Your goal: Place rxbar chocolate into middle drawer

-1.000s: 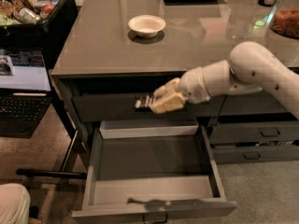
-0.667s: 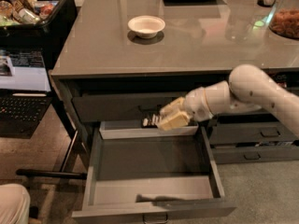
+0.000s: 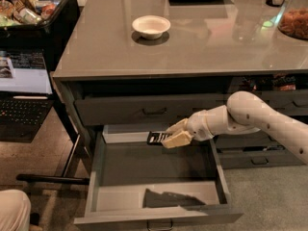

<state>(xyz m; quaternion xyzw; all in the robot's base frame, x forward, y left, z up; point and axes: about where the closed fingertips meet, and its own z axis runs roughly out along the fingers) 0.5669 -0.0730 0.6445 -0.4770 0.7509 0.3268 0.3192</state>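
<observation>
My gripper has the rxbar chocolate. I should put it down with my gripper near the centre of the middle drawer's grey bottom (image 3: 148, 176).
The middle drawer (image 3: 96, 177) is pulled wide open below the counter, showing its plain grey floor. My gripper (image 3: 169, 136) is at the back of the drawer opening, well above the floor, shut on the rxbar chocolate (image 3: 156, 138). The black bar with white stripes sticks out to the left of the cream fingers (image 3: 177, 139). The white arm reaches in from the right.
A white bowl (image 3: 151, 26) stands on the grey counter (image 3: 202, 47). The shut top drawer front (image 3: 144, 110) is right above my gripper. Narrower drawers (image 3: 260, 158) are to the right. A black bin of snacks (image 3: 29, 13) and a laptop (image 3: 24, 90) are at left.
My gripper has moved down from in front of the top drawer into the open middle drawer's space, still holding the bar.
</observation>
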